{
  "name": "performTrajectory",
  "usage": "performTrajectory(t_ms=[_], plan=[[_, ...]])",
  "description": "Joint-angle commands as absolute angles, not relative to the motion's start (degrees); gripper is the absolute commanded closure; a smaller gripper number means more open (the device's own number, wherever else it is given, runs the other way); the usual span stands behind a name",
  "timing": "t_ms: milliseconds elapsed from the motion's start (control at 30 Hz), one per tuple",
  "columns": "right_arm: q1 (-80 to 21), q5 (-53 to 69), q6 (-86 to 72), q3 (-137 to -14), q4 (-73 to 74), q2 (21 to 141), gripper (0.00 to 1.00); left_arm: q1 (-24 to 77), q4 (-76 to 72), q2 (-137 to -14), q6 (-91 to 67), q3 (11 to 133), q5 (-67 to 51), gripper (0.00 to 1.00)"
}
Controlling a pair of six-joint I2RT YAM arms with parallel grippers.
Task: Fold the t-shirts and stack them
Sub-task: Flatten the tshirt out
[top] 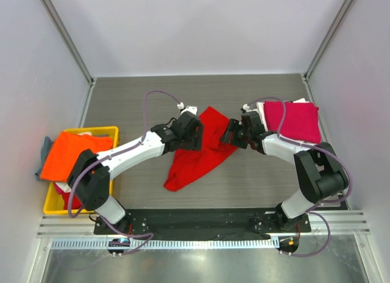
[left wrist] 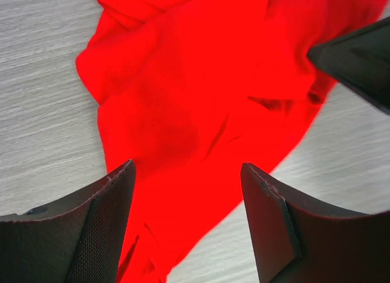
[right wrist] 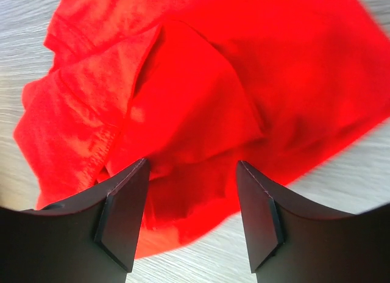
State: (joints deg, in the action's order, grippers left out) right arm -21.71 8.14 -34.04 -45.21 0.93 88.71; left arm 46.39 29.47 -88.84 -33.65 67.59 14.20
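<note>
My left gripper will next move to the red t-shirt's middle folds (top: 206,133) (left wrist: 192,63), next to my right gripper's fingers, and close there.
A bright red t-shirt (top: 198,150) lies crumpled in the middle of the table, and fills the left wrist view (left wrist: 201,100) and the right wrist view (right wrist: 201,100). My left gripper (top: 196,135) is open just above its left part, jaws wide apart (left wrist: 186,173). My right gripper (top: 231,135) is open above its right edge (right wrist: 192,173), holding nothing. A folded magenta-pink shirt (top: 292,119) lies on a white one (top: 263,107) at the back right. An orange shirt (top: 70,154) lies on the crate at the left.
A yellow plastic crate (top: 56,205) stands at the left edge with red and white cloth under the orange shirt and a grey cloth (top: 45,150) beside it. White walls enclose the grey table (top: 244,185).
</note>
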Motion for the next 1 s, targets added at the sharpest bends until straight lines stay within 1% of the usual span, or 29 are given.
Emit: performTrajectory(t_ms=[0, 33, 67, 133, 167, 233, 267, 367, 500, 700, 867, 967], plan=[[-22.1, 12.6, -37.4, -47.9, -5.0, 90.6, 0.36, 46.6, 30.0, -91.2, -30.9, 70.0, 16.5, 0.30], [-22.2, 13.4, -37.6, -48.1, -5.3, 91.1, 0.37, 46.6, 29.9, -91.8, -30.9, 70.3, 16.3, 0.30], [-22.1, 13.8, -37.7, -48.2, -5.7, 92.0, 0.41, 46.6, 29.9, -92.2, -30.8, 70.7, 16.0, 0.30], [-22.1, 14.6, -38.0, -48.0, -6.4, 92.4, 0.46, 46.8, 29.2, -93.3, -29.9, 71.2, 16.2, 0.30], [-22.1, 14.9, -38.0, -47.7, -7.3, 92.5, 0.58, 47.2, 28.8, -93.8, -29.3, 71.5, 15.8, 0.30], [-22.1, 14.2, -38.0, -46.9, -7.5, 92.2, 0.73, 47.6, 28.7, -96.0, -26.6, 73.0, 16.0, 0.31], [-22.1, 13.8, -37.8, -46.6, -7.4, 91.9, 0.85, 48.2, 29.3, -96.9, -26.1, 73.9, 16.6, 0.32], [-22.1, 12.7, -36.8, -44.7, -6.7, 89.5, 0.97, 49.7, 31.4, -99.3, -23.9, 76.8, 19.0, 0.34], [-22.1, 11.3, -36.0, -41.6, -6.8, 85.8, 0.99, 50.6, 33.1, -102.4, -22.2, 80.6, 19.9, 0.38], [-22.1, 10.4, -36.8, -37.1, -7.7, 80.6, 0.99, 50.6, 36.9, -110.1, -21.1, 87.4, 23.2, 0.39], [-22.1, 8.8, -36.7, -34.0, -7.6, 75.6, 0.99, 49.3, 38.4, -116.6, -20.9, 93.3, 19.2, 0.40], [-22.1, 8.1, -36.5, -33.8, -6.8, 74.3, 0.99, 49.3, 38.4, -118.0, -20.7, 94.5, 17.1, 0.40]])
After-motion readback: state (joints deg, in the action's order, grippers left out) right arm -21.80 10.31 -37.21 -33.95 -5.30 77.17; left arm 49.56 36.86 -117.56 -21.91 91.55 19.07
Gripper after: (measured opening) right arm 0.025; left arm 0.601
